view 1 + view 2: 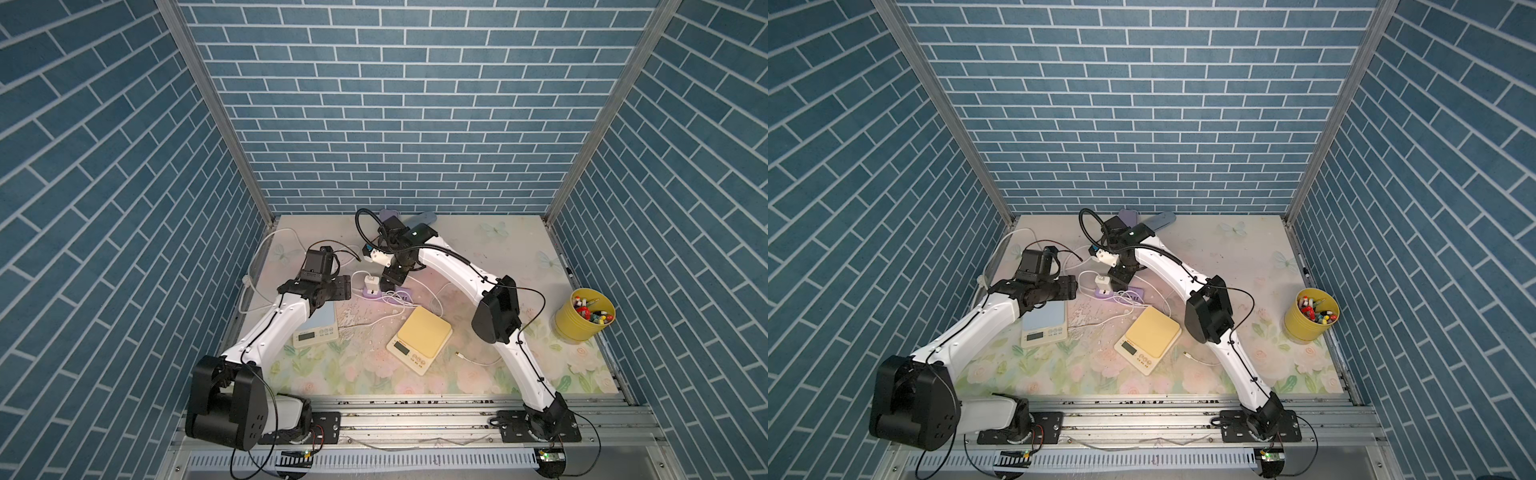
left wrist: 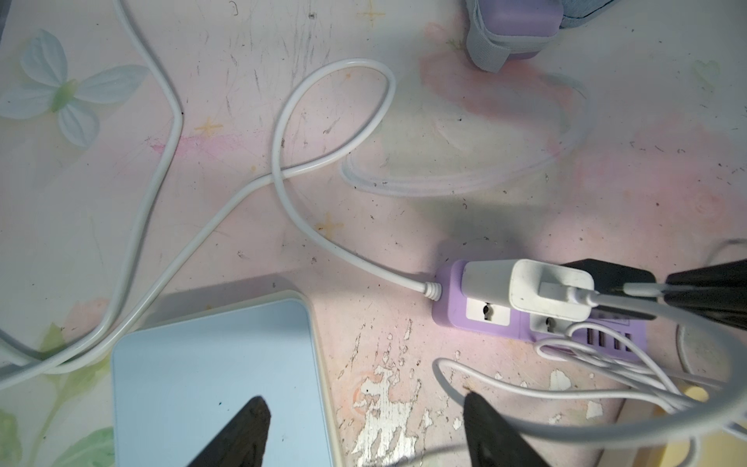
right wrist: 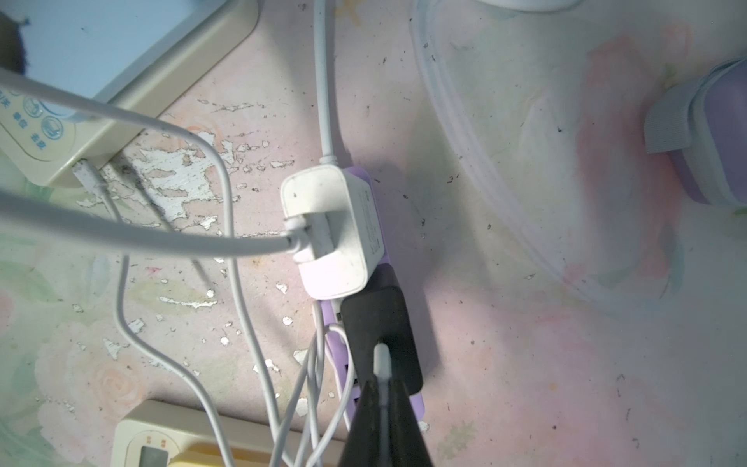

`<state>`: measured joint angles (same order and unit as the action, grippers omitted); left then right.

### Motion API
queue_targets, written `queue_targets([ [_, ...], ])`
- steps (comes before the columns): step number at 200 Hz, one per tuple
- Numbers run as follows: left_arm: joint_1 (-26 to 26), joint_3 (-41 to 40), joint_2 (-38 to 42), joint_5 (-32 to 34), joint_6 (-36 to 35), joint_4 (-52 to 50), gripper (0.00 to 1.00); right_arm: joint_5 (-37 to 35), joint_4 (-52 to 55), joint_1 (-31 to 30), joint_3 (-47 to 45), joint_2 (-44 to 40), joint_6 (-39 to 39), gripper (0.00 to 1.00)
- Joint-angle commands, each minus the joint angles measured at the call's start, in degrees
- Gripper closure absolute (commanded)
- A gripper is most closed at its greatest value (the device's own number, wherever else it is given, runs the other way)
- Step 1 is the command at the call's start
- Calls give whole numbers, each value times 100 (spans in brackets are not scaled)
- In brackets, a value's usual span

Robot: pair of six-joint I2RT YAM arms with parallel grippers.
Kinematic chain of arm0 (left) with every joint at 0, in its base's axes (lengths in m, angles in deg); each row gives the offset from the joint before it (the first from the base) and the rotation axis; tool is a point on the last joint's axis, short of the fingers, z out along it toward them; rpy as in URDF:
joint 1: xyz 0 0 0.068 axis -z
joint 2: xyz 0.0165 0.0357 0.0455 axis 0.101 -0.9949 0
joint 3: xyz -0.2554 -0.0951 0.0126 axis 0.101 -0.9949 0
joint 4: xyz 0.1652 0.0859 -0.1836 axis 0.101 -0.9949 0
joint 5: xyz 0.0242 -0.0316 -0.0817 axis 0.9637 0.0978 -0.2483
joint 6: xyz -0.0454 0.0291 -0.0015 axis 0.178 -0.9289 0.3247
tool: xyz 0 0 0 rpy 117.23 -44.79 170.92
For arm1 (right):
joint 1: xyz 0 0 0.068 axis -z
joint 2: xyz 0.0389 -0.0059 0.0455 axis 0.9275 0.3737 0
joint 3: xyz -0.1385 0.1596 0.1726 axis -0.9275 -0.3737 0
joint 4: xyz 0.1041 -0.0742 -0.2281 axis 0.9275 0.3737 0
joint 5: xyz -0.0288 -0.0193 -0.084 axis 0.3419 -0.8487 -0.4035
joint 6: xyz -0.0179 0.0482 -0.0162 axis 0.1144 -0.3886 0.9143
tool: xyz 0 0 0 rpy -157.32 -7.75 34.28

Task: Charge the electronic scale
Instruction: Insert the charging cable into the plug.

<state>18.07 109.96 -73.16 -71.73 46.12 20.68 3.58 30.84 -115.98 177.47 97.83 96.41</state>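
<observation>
The robot's right gripper will release the white cable plug in the black adapter's top (image 1: 385,281) (image 3: 379,336), next to the white adapter.
Two electronic scales lie on the flowered mat, one blue-topped (image 1: 312,335) and one yellow-topped (image 1: 419,334). Behind them a purple power strip (image 2: 452,319) carries a white adapter (image 3: 335,226) and a black adapter (image 3: 376,319). My right gripper (image 3: 382,384) is shut on a white cable plug (image 3: 382,358), whose tip sits at the black adapter's face. A white plug (image 3: 85,172) sits in the blue scale's side. My left gripper (image 2: 362,398) hangs open over the blue scale's edge (image 2: 319,364), holding nothing. A loose cable end (image 1: 458,354) lies right of the yellow scale.
Several white cables (image 2: 606,384) tangle between the strip and the yellow scale. A yellow cup (image 1: 584,328) of small coloured items stands at the right edge. A purple pouch (image 2: 509,28) lies near the back wall. A thick white power cord (image 2: 283,161) loops behind the blue scale.
</observation>
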Motion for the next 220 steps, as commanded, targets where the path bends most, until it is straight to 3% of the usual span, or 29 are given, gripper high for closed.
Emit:
queue_targets([
  [1, -41, 114, -52, -61, 28, 39, 22, 109, 971, 20, 326, 457, 325, 100],
  [44, -41, 92, -92, -134, 50, 35, 22, 495, 979, 21, 773, 1124, 505, 100],
  [81, -41, 75, -33, -69, 19, -5, 22, 515, 779, 70, 536, 1467, 481, 100],
  [109, -46, 83, -26, -90, 0, 43, 22, -7, 202, 192, 213, 1487, 436, 100],
  [153, -58, -30, 328, 39, -35, 136, 22, -700, 7, 362, 913, 1529, 669, 100],
  [220, -67, 13, 383, 74, -34, -18, 22, -178, -291, 235, 940, 1124, 1252, 97],
])
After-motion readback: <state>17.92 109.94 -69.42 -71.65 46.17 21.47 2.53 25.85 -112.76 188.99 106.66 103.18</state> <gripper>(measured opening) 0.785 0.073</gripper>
